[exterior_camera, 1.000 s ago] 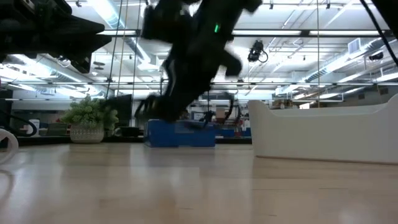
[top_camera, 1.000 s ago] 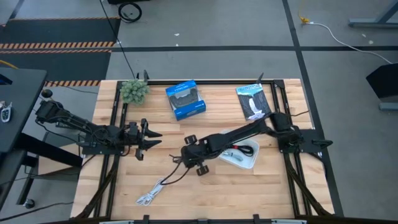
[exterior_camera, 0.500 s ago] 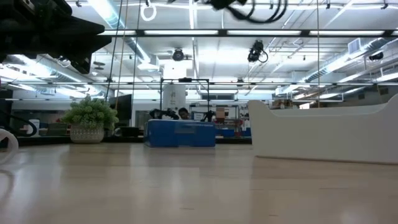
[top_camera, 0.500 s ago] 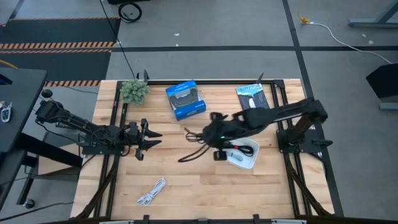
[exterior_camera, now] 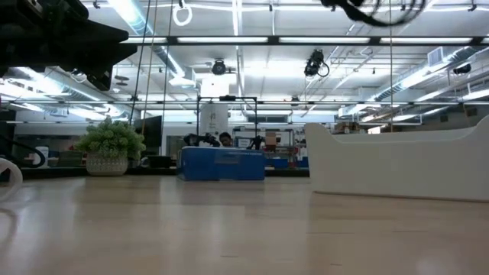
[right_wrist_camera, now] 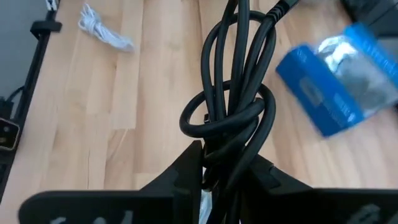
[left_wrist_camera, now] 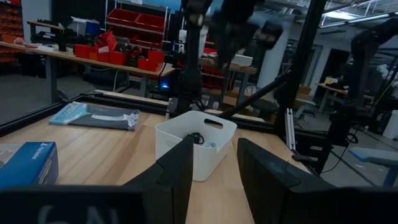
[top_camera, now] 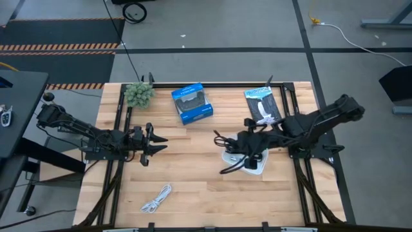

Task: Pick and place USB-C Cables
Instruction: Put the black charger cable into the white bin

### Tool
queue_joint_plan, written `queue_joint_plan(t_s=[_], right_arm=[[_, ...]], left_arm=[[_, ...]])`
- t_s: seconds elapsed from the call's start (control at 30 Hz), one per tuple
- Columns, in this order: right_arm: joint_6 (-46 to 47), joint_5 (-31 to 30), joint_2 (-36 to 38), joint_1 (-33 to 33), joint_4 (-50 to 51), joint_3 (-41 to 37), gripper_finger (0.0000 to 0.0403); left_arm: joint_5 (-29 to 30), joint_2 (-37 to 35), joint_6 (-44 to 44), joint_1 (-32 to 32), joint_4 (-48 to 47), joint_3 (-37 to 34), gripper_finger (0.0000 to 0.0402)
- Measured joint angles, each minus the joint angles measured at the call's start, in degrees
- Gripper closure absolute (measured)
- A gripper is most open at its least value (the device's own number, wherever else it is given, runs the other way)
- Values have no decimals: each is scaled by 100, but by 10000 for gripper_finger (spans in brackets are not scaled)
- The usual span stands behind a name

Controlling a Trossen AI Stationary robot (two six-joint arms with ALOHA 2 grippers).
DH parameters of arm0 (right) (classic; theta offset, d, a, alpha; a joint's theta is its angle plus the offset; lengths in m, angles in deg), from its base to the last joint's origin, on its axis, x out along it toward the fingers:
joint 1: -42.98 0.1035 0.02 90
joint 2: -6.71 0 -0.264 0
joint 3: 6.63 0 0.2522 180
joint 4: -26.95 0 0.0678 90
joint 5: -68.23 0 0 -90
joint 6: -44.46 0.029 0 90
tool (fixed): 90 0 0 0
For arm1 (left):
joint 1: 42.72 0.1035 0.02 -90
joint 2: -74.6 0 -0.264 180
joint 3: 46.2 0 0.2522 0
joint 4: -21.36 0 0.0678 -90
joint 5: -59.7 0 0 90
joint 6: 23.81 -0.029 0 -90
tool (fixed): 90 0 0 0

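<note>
My right gripper should set the coiled black USB-C cable free once it is down inside the white tray [top_camera: 244, 153], and it will let go of the cable there.
My right gripper [top_camera: 247, 147] hangs above the white tray [top_camera: 256, 166], shut on a coiled black USB-C cable [right_wrist_camera: 233, 93]. One loose end [top_camera: 226, 170] dangles past the tray's left side. In the low view the cable [exterior_camera: 374, 9] shows high above the tray wall [exterior_camera: 397, 164]. A white coiled cable [top_camera: 156, 198] lies flat on the wood near the front edge, and shows again in the right wrist view [right_wrist_camera: 104, 34]. A dark cable [left_wrist_camera: 198, 138] lies inside the tray [left_wrist_camera: 186, 146]. My left gripper [top_camera: 152, 143] waits open over the table's left side. My right gripper pinches the black cable between its two fingers [right_wrist_camera: 186, 171] at the bundled end of the coil [right_wrist_camera: 225, 146], just below the wrap. The fingers lie along the coil's length. The cable is lifted clear of the table, its loops and ends hanging free.
A blue box [top_camera: 192, 103] and a small potted plant [top_camera: 138, 94] stand near the far edge. A black-and-white packet [top_camera: 262, 104] lies at the far right. Dark frame rails [top_camera: 116, 161] run along both sides. Bare wood spans the table's middle and front.
My right gripper has risen from the table's middle and swung right, toward the tray, carrying the black cable. The cable was already off the wood and now hangs over the tray. The white cable has stayed put.
</note>
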Motion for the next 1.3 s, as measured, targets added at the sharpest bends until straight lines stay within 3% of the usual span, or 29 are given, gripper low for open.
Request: queue_joint_plan(t_s=[0.27,0.47,1.0,1.3], right_arm=[[375,317,532,-129,-1680,-2163,329],[510,489,604,-230,-2815,-3268,329],[1029,303,604,-357,-2806,-4002,329],[1306,420,608,-742,-2781,-4376,329]], left_arm=[[-1,0,0,0,-1,1,269],[0,0,2,-2,-1,2,269],[-2,0,2,-2,-1,2,269],[-2,0,0,-1,-1,0,269]])
